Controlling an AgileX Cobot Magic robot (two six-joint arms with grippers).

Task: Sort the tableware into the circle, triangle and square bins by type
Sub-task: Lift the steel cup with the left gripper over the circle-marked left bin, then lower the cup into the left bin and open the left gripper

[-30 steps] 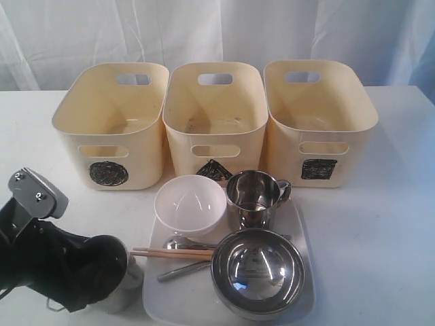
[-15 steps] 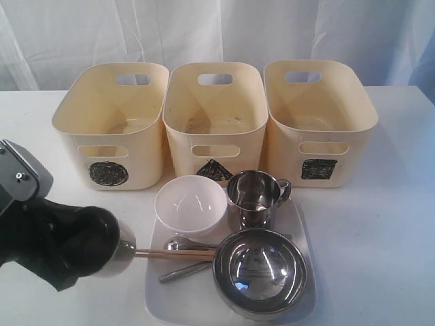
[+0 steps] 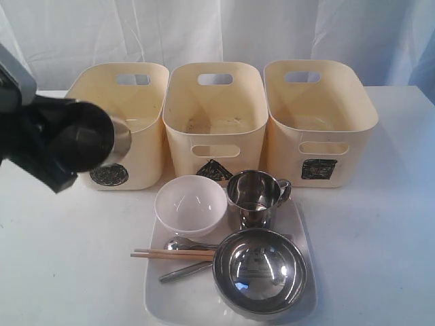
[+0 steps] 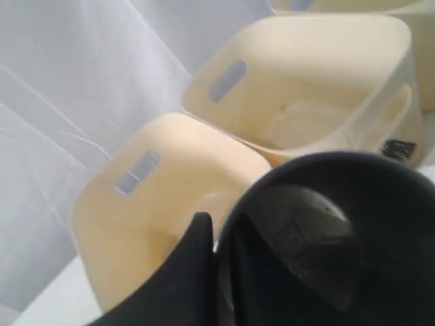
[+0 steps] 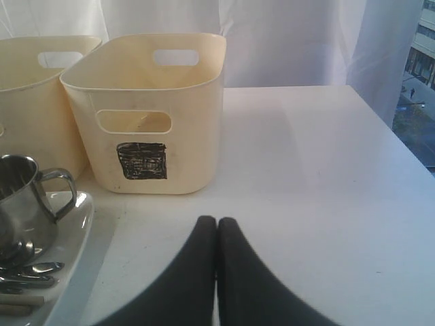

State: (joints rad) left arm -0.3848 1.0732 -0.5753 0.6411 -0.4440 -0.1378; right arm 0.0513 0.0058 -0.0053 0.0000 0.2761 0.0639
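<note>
Next, my left gripper will let go of the steel cup near the top of the empty circle bin (image 3: 112, 121) (image 4: 175, 227), and the cup will drop to the bin's bottom.
My left gripper (image 4: 216, 234) is shut on the rim of a steel mug (image 3: 92, 141), held in the air at the front left of the circle bin (image 3: 139, 102), its dark mouth facing the exterior view. The triangle bin (image 3: 216, 102) and square bin (image 3: 319, 102) stand in a row to its right. On the white square plate (image 3: 155, 292) rest the small white bowl (image 3: 190, 204), the second steel mug (image 3: 253, 197), the large steel bowl (image 3: 259, 272), wooden chopsticks (image 3: 170, 253) and steel cutlery (image 3: 182, 243). My right gripper (image 5: 217, 224) is shut and empty over bare table, right of the plate.
White curtains hang behind the bins. The white table (image 3: 380, 224) extends right of the plate, and its far edge (image 5: 380, 115) shows in the right wrist view. The right arm is outside the exterior view.
My left gripper has lifted the steel mug from the table left of the plate up and back, to the level of the circle bin's rim. The right gripper has not moved.
</note>
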